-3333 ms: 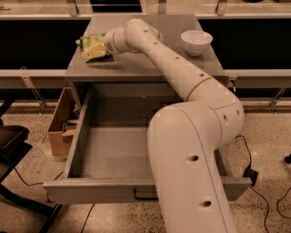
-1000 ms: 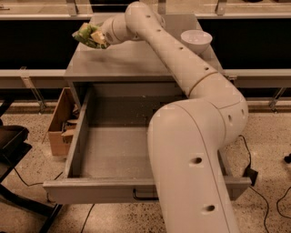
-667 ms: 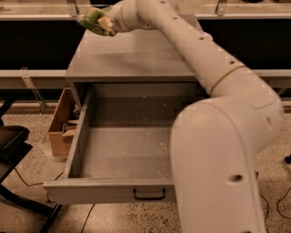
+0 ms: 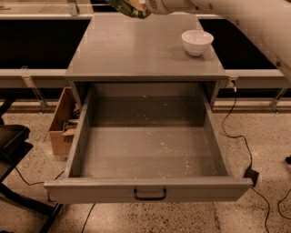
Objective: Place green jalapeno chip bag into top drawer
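I need to lower the green jalapeno chip bag with my gripper and let go of it on the bare drawer's bottom, a little behind its middle [image 4: 153, 120].
The green jalapeno chip bag [image 4: 128, 8] shows only partly at the top edge of the camera view, lifted above the back of the cabinet top. My gripper [image 4: 144, 5] is shut on the bag, with the white arm [image 4: 236, 13] reaching in from the upper right. The top drawer [image 4: 148, 190] is pulled fully open below, its speckled grey floor bare and its black handle [image 4: 149, 195] at the front middle.
A white bowl [image 4: 197, 42] stands on the grey cabinet top [image 4: 136, 54] at the right back. A cardboard box [image 4: 62, 122] sits on the floor left of the drawer. A black chair part [image 4: 11, 141] is at far left. Cables [image 4: 241, 136] run on the right floor.
The arm has lifted the bag up from the cabinet top's back left and carried it higher and rightward; the arm's bulk has swung out from in front of the drawer.
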Controlling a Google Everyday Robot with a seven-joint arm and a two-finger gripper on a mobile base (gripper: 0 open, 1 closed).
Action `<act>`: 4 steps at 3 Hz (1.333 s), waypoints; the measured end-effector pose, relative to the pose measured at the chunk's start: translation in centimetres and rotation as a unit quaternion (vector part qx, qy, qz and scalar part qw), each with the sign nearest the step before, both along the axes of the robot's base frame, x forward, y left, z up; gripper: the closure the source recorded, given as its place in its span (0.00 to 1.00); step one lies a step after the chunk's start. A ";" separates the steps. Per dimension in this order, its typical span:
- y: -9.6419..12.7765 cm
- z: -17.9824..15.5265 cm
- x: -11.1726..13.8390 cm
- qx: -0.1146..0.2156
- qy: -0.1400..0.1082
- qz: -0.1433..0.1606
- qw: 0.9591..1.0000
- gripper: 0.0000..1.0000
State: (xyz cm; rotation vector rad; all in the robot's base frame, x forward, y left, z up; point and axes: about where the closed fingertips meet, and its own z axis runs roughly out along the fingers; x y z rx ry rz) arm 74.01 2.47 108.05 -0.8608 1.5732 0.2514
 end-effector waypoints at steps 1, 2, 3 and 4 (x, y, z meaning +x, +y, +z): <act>-2.7 -2.9 -6.9 -0.026 0.049 0.001 0.998 1.00; -5.0 -8.0 -12.0 -0.034 0.123 0.001 0.992 1.00; -6.6 -13.4 -15.4 -0.019 0.193 0.003 0.981 1.00; -7.6 -19.2 -16.9 0.019 0.240 0.007 0.971 1.00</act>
